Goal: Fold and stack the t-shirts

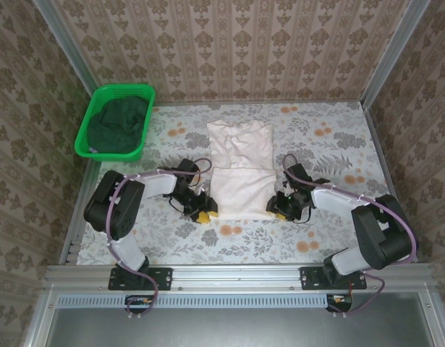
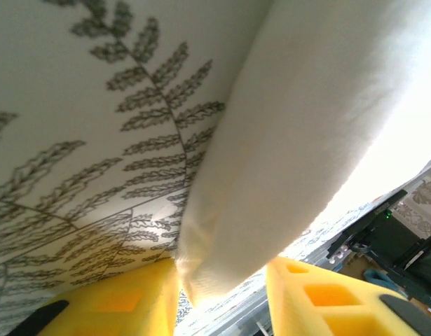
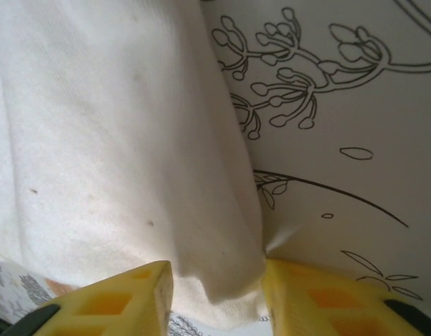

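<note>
The cream t-shirt's near corner is bunched up at my right gripper, so next I pinch the corner's tip (image 3: 249, 309) and pull the t-shirt's near edge tight before I fold it over.
The cream t-shirt (image 1: 240, 155) lies in the middle of the table, its near half doubled into a thicker panel. My left gripper (image 1: 202, 215) sits at that panel's near left corner and my right gripper (image 1: 280, 212) at its near right corner. In the left wrist view the cloth corner (image 2: 285, 140) bunches between the yellow fingers of the left gripper (image 2: 222, 283), reaching from one to the other. The right wrist view shows the cloth (image 3: 117, 140) filling the gap of the right gripper (image 3: 215, 283). The dark green t-shirt (image 1: 121, 119) lies crumpled in the basket.
A bright green plastic basket (image 1: 108, 153) stands at the back left corner of the flowered table (image 1: 331, 144). Patterned walls close in the left, back and right sides. A metal rail (image 1: 229, 275) runs along the near edge.
</note>
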`<action>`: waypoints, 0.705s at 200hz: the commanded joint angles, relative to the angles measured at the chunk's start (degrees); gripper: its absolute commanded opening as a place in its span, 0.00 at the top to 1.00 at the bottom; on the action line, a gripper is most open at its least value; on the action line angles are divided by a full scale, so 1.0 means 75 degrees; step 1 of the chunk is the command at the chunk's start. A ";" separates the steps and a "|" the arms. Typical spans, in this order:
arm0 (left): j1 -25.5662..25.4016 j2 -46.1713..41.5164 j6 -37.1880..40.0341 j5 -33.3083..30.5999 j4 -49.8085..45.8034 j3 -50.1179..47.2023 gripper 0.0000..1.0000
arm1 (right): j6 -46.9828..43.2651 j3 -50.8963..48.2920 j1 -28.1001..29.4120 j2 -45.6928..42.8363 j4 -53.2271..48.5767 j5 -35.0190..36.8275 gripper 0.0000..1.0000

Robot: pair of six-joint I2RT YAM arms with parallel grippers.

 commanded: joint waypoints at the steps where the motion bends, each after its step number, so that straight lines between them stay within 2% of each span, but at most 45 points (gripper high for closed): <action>1: 0.0003 -0.0017 0.0306 -0.0494 -0.0049 0.0062 0.59 | -0.0185 -0.0010 0.0000 -0.0237 -0.0742 0.0432 0.56; 14: 0.0008 0.0028 0.0325 -0.0460 -0.0030 0.0051 0.61 | -0.0188 -0.0069 -0.0002 -0.0314 -0.0760 0.0488 0.56; 40: 0.0001 0.0193 0.0287 -0.0385 0.0019 0.0171 0.73 | -0.0150 -0.0112 0.0004 -0.0098 -0.0805 0.0416 0.59; 68: 0.0003 0.0223 0.0345 -0.0522 -0.0176 0.0338 0.75 | -0.0235 -0.0132 0.0000 -0.0147 -0.1033 0.0590 0.59; 100: -0.0001 0.0225 0.0391 -0.0566 -0.0216 0.0298 0.78 | -0.0211 -0.0281 -0.0002 -0.0449 -0.0834 0.0481 0.53; 116: -0.0001 0.0285 0.0384 -0.0574 -0.0192 0.0306 0.83 | -0.0194 -0.0254 0.0020 -0.0161 -0.0674 0.0314 0.60; 141: -0.0008 0.0381 0.0416 -0.0584 -0.0221 0.0444 0.99 | -0.0176 -0.0152 0.0058 0.0207 -0.0596 0.0206 0.72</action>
